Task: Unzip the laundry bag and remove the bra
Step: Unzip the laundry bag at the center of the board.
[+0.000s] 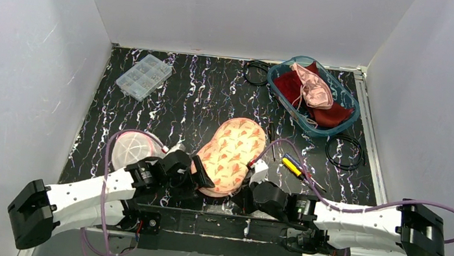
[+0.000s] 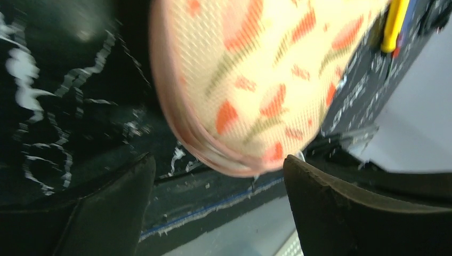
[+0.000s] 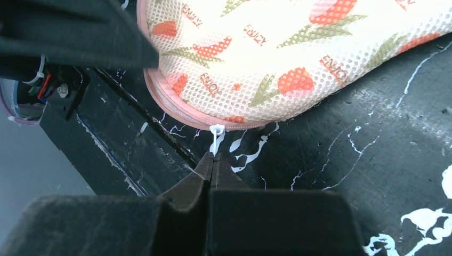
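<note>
The robot's right gripper holds only the zipper pull while the bag lies loose, so the left gripper should pinch the pink zip edge [image 2: 221, 161] to keep the bag steady.
The laundry bag [image 1: 232, 155], a peanut-shaped mesh pouch with orange tulips and a pink zip edge, lies mid-table near the front edge. My right gripper [image 3: 213, 156] is shut on the white zipper pull [image 3: 216, 136] at the bag's near rim [image 3: 181, 109]; in the top view it [image 1: 249, 178] sits at the bag's near right end. My left gripper [image 2: 218, 160] stands open just short of the bag's [image 2: 256, 80] rounded near left end, touching nothing; from above it [image 1: 200, 174] lies against that end. The zip looks closed. The bra is hidden.
A blue basket [image 1: 274, 80] of pink and red garments stands back right. A clear compartment box [image 1: 144, 76] is back left. Black cable rings [image 1: 345, 152] and a yellow screwdriver [image 1: 291, 166] lie right of the bag. A round white mesh pouch [image 1: 130, 149] is left.
</note>
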